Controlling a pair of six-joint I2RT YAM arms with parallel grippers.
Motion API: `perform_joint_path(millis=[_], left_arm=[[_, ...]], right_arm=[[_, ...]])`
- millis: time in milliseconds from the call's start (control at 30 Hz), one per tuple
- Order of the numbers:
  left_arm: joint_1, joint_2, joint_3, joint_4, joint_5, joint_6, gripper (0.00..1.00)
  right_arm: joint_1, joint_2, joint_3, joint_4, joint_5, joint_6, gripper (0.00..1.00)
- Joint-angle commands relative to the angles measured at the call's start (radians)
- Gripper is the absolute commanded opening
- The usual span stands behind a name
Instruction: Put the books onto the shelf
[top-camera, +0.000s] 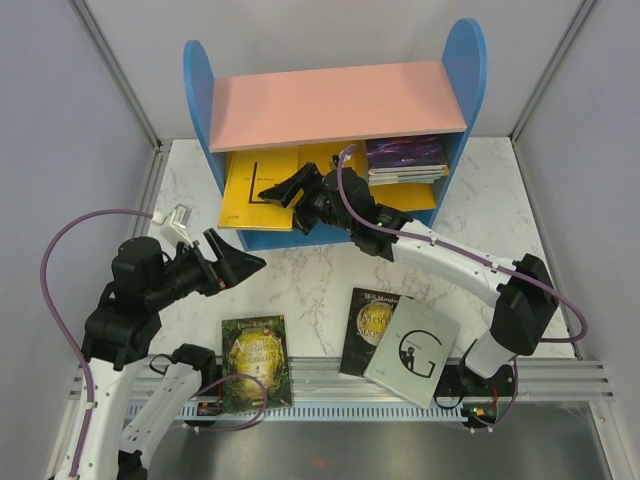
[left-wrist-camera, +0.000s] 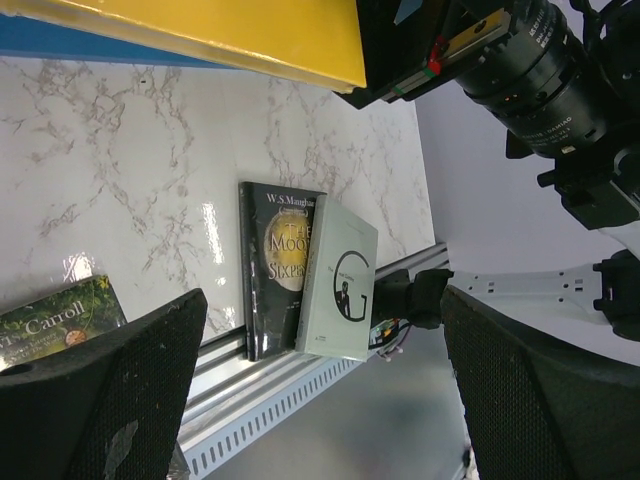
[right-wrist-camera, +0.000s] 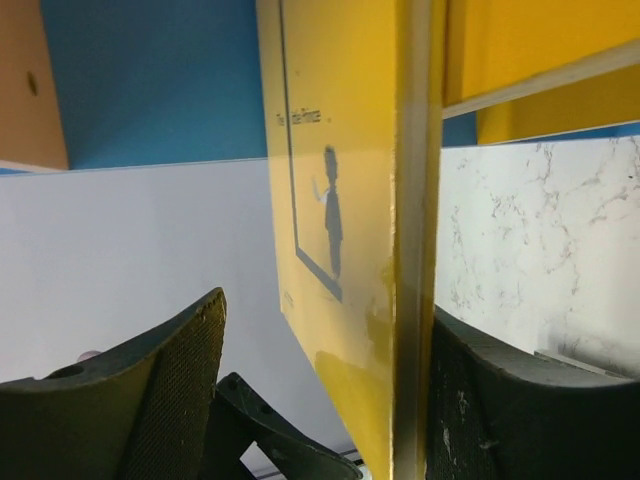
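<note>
I will take the yellow book nearer its front corner (top-camera: 289, 224) with my right gripper and push it deeper, because its front edge sticks out past the shelf's lower board.
The shelf (top-camera: 330, 105) stands at the back, with blue sides and a pink top. A yellow book (top-camera: 248, 190) lies on its lower board at the left, and a stack of books (top-camera: 405, 160) lies at the right. My right gripper (top-camera: 285, 190) is open at the yellow book's edge. In the right wrist view the yellow book (right-wrist-camera: 340, 200) stands between the jaws, clear of the left finger (right-wrist-camera: 170, 370). A green book (top-camera: 256, 358), a black book (top-camera: 365, 330) and a grey "G" book (top-camera: 412, 350) lie near the front. My left gripper (top-camera: 235, 262) hovers open and holds nothing.
A metal rail (top-camera: 330, 395) runs along the table's near edge, and the front books overlap it. The grey book partly covers the black one. The right arm (top-camera: 460, 255) stretches diagonally across the marble top toward the shelf. Grey walls close in both sides.
</note>
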Motion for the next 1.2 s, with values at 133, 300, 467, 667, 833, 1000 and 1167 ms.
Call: perform_joint_path(millis=[133,300,467,667,833,1000,1167], left_arm=[[-0.002,0.000,-0.023,0.016,0.043,0.048,1.00],[-0.004,0.005,-0.040,0.045,0.052,0.037,1.00],[-0.004,0.006,-0.046,0.053,0.059,0.033,1.00],[-0.004,0.002,-0.056,0.056,0.063,0.027,1.00],[-0.004,-0.003,-0.055,0.055,0.069,0.024,1.00],[-0.004,-0.009,-0.040,0.047,0.077,0.024,1.00],[-0.004,-0.015,-0.029,0.032,0.079,0.028,1.00]], right_arm=[[0.010,0.014,0.019,0.000,-0.067,0.036,0.76],[0.033,0.021,-0.006,0.000,-0.125,0.049,0.75],[0.057,0.008,-0.009,-0.027,-0.137,0.048,0.72],[0.068,-0.028,-0.046,-0.035,-0.091,0.056,0.51],[0.068,-0.022,-0.050,-0.040,-0.048,0.059,0.36],[0.054,0.030,-0.015,-0.038,-0.036,0.068,0.33],[0.033,0.070,0.054,-0.038,-0.036,0.065,0.32]])
